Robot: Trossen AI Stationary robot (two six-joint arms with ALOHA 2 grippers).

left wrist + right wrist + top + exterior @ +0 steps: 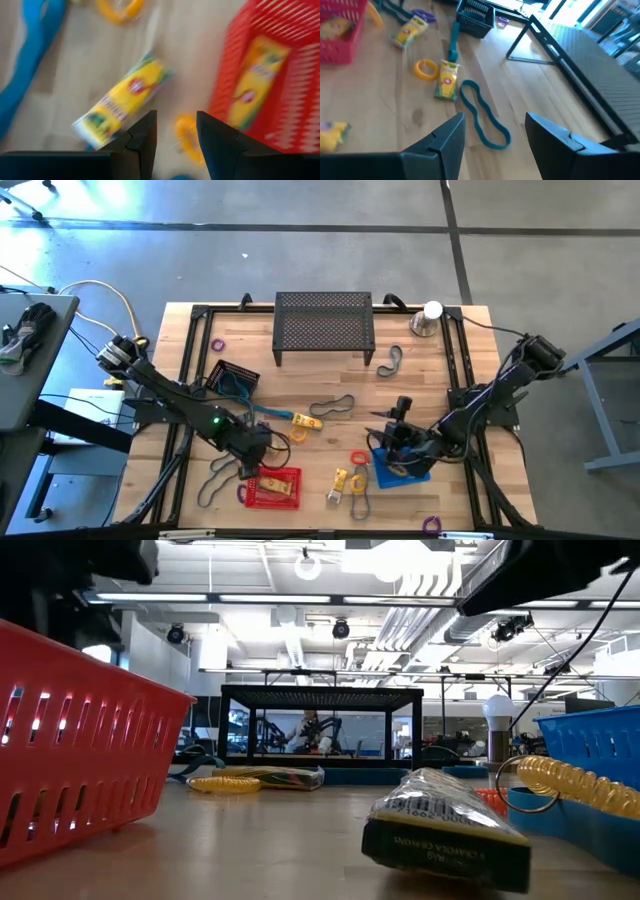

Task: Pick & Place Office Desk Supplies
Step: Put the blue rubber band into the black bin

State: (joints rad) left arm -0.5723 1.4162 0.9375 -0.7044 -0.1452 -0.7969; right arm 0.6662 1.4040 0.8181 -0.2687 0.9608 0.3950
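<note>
The robot's left gripper should next grab the loose end of the blue band (284,414) (51,11) that trails from the small black basket toward the orange ring.
My left gripper (256,448) hangs open above the table between the red basket (272,488) and a yellow crayon box (307,420). In its wrist view the open left gripper (176,116) is over a yellow box (120,100) and an orange ring (187,137). A second yellow box (257,80) lies inside the red basket (300,65). My right gripper (400,418) is open above the blue basket (400,468). The right gripper (495,122) looks over a teal band loop (485,117), a yellow box (447,80) and an orange ring (426,69), all lying flat on the wood.
The black mesh stand (324,325) stands at the far edge, with the silver cone and white ball (428,318) to its right. A small black basket (232,378) sits left of centre. Dark loops (390,360), purple rings (218,344) and yellow blocks (340,480) lie scattered about.
</note>
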